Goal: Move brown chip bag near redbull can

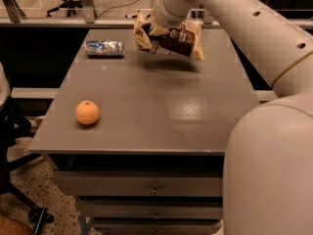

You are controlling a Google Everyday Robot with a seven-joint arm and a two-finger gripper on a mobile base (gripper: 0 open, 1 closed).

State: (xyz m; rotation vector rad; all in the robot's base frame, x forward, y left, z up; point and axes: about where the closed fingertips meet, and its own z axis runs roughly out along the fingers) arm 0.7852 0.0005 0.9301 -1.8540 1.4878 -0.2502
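I will release the brown chip bag from my gripper onto the grey table, where it will be almost (161, 45) touching the end of the redbull can. The bag still hangs above the table's far middle.
The brown chip bag (172, 39), dark brown with pale yellow ends, hangs in the air above the far middle of the grey table (146, 106). My gripper (164, 27) is shut on the bag's top and holds it clear of the surface, with a shadow below it. The redbull can (104, 48), silver and blue, lies on its side at the table's far left, a short way left of the bag.
An orange (87, 112) sits near the table's front left. My arm reaches in from the right and its big white body fills the lower right. Drawers are under the table. An office chair base stands at the left on the floor.
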